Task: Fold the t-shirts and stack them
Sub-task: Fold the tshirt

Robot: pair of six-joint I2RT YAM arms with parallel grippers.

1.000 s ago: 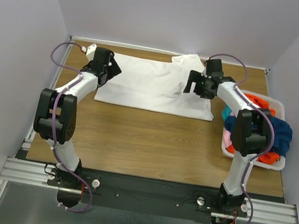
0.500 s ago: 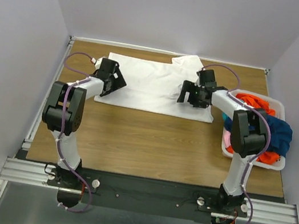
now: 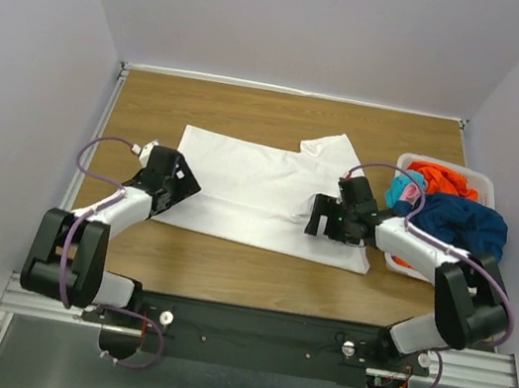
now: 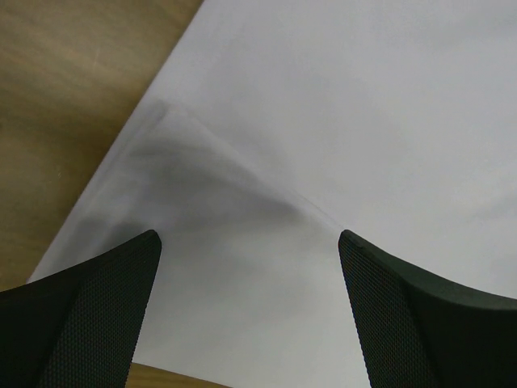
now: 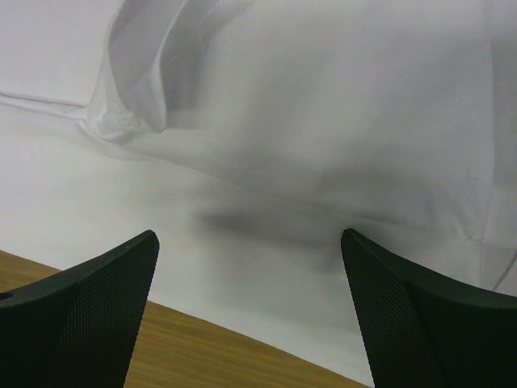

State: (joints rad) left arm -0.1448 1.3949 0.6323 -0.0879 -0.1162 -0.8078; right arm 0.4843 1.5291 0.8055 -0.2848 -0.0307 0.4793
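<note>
I need to next move my left gripper to the far corner (image 3: 189,128) of the white t-shirt, on the side away from the bin, and close it there.
A plain white t-shirt (image 3: 260,189) lies flat across the middle of the table, one sleeve (image 3: 333,150) sticking out at its far edge. My left gripper (image 3: 184,184) is low over the shirt's left edge, jaws wide open with white cloth (image 4: 323,121) beneath them (image 4: 250,238). My right gripper (image 3: 317,216) is low over the shirt's near right part, jaws wide open over the cloth (image 5: 323,121) close to its near hem (image 5: 250,236). An orange shirt (image 3: 443,178) and a dark blue shirt (image 3: 465,225) are piled in the bin.
The white plastic bin (image 3: 404,161) stands at the table's right edge, with a teal and pink piece of cloth (image 3: 403,191) hanging over its left wall. Bare wood (image 3: 255,108) shows behind the shirt, and a strip (image 3: 246,272) in front of it.
The white shirt has slid from the back of the table toward the near edge. Both arms have drawn back toward their bases along with it.
</note>
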